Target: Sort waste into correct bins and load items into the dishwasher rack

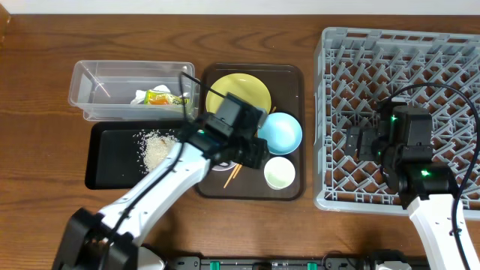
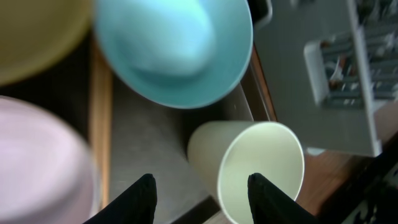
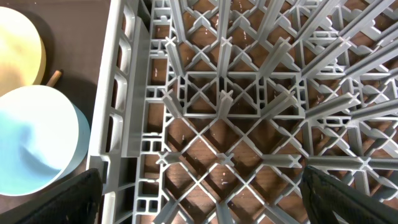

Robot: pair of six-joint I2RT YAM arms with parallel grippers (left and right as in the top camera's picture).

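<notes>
Once my left gripper holds the pale green cup up, I should close my right gripper on the cup's sides (image 1: 279,186) near its bottom.
My left gripper (image 1: 259,154) (image 2: 202,199) is open over the brown tray. One finger is above the mouth of the pale green cup (image 1: 280,173) (image 2: 261,168) and the other is outside its left wall. The light blue bowl (image 1: 281,131) (image 2: 180,50) and the yellow plate (image 1: 244,88) lie just beyond. A whitish bowl (image 2: 37,162) shows at the left of the wrist view; the arm hides it from overhead. Chopsticks (image 1: 232,174) poke out under the arm. My right gripper (image 1: 360,142) (image 3: 214,205) is open and empty over the grey rack (image 1: 420,45) (image 3: 224,106).
The clear tub (image 1: 97,79) at the back left holds the green-and-orange wrapper (image 1: 159,97) with white paper. The black tray (image 1: 109,169) in front of it holds rice scraps (image 1: 156,146). The brown serving tray (image 1: 289,75) stands between them and the rack.
</notes>
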